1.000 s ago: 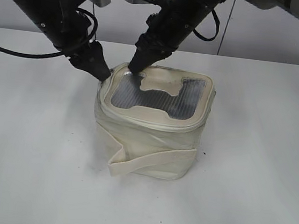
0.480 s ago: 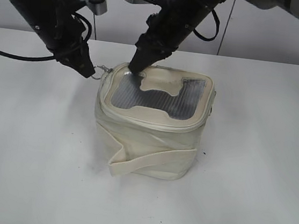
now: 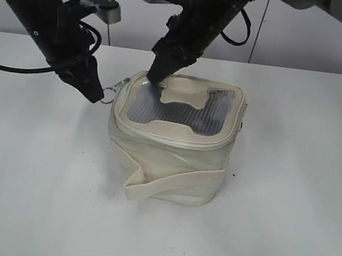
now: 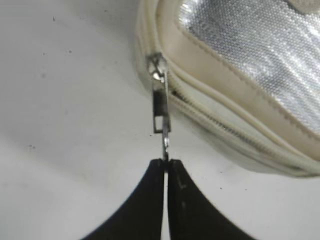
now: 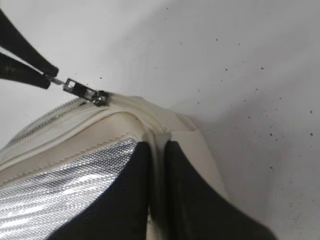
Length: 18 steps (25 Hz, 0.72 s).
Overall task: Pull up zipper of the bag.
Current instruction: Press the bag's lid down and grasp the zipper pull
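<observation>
Next, my left gripper lets go of the ring pull on the bag's front, between the lid rim point(image 3: 170, 164) and the cream strap.
The cream bag point(image 3: 167, 158) stands mid-table, its grey ribbed lid panel point(image 3: 179, 107) facing up. The zipper track point(image 3: 158, 134) runs round the lid rim and also shows in the left wrist view point(image 4: 220, 125). My left gripper point(image 3: 97, 95) is shut on the ring pull point(image 3: 108, 92) at the bag's left rear corner, and the pull is stretched out taut from the silver slider point(image 4: 158, 67). The fingertips point(image 4: 165, 161) pinch the ring. My right gripper point(image 3: 154, 76) presses down on the lid's far left corner. Its jaws point(image 5: 156, 145) are closed on a cream fold of the lid. The slider also shows in the right wrist view point(image 5: 100, 97).
The flat cream strap point(image 3: 171, 183) hangs across the bag's front. The white table point(image 3: 283, 227) extends all round the bag. A black cable point(image 3: 17, 66) trails from the left arm over the table's far left. A pale wall stands behind.
My left gripper has moved left and a little down, away from the bag's corner, drawing the ring pull out with it. The right gripper has stayed on the lid.
</observation>
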Tool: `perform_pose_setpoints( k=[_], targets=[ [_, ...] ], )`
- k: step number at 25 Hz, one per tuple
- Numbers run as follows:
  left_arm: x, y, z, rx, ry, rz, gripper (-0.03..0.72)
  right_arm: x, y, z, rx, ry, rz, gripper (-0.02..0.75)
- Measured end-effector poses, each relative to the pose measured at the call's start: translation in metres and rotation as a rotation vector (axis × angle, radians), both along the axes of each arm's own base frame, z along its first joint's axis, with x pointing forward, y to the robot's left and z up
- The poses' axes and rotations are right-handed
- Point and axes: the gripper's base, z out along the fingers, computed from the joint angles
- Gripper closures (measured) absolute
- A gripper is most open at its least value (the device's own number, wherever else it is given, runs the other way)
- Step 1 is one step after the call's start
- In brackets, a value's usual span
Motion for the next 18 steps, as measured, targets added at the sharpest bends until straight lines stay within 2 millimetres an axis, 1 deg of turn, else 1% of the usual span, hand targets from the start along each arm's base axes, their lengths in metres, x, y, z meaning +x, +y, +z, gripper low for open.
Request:
perform_pose_setpoints(
  k=[8,13,18],
  targets=[
    [-0.016,-0.012,0.002,0.008,0.121,0.003,0.691,0.0,0.002,0.001,-0.015,-0.001,-0.023,0.681],
    [-0.023,-0.016,0.012,0.014,0.125,0.021,0.691,0.0,0.002,0.002,-0.024,-0.003,-0.03,0.681],
    [-0.025,-0.016,0.014,0.017,0.143,0.071,0.691,0.001,0.002,0.002,-0.024,-0.003,-0.033,0.681]
  ],
)
